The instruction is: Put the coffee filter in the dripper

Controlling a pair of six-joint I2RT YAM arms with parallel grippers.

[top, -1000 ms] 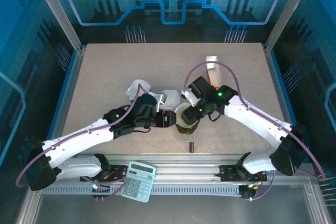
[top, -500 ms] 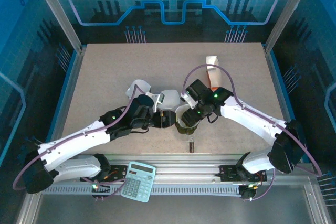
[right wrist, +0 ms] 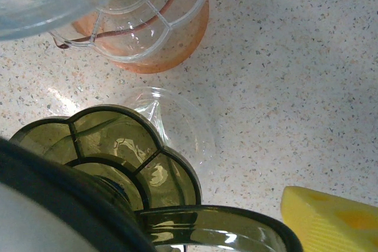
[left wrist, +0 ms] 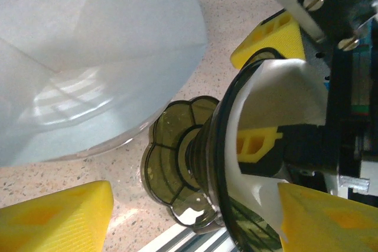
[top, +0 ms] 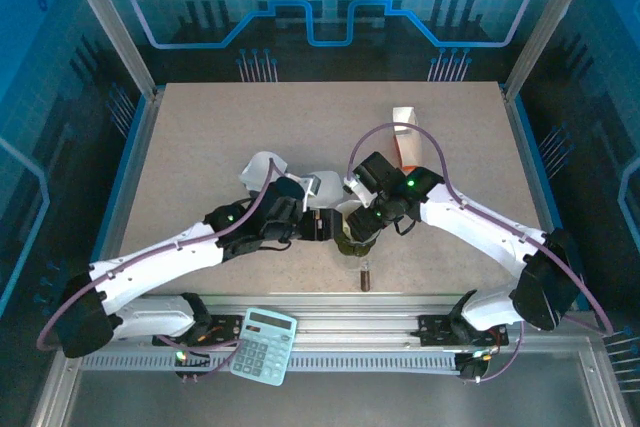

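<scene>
The coffee filter's near edge sits away from the dripper's rim, so I need to have my left gripper pinch edge and rim together [left wrist: 229, 213] before my right gripper backs out.
The olive-green dripper [top: 352, 239] stands on the table between both grippers. In the left wrist view it shows side-on, with its scalloped base [left wrist: 177, 169] and the white coffee filter [left wrist: 277, 101] lying inside its cone, one edge sticking up past the rim. My left gripper [top: 322, 226] is open; its yellow fingers [left wrist: 56, 216] stand wide on either side of the dripper and hold nothing. My right gripper [top: 363, 227] is open too and straddles the dripper's rim, one yellow finger [left wrist: 257, 146] inside the filter. The right wrist view has the dripper's handle [right wrist: 212, 225] beside one finger [right wrist: 331, 219].
A big white translucent vessel [left wrist: 88, 57] stands close on the dripper's left. A clear glass piece with an orange bottom [right wrist: 147, 28] is just beyond. A small box [top: 404, 132] sits farther back, a dark small item [top: 365, 277] nearer, and a calculator [top: 264, 345] lies on the front rail.
My left gripper's jaws have spread apart and let go of the filter, which now rests in the dripper. The left arm has shifted slightly. The right arm has barely moved.
</scene>
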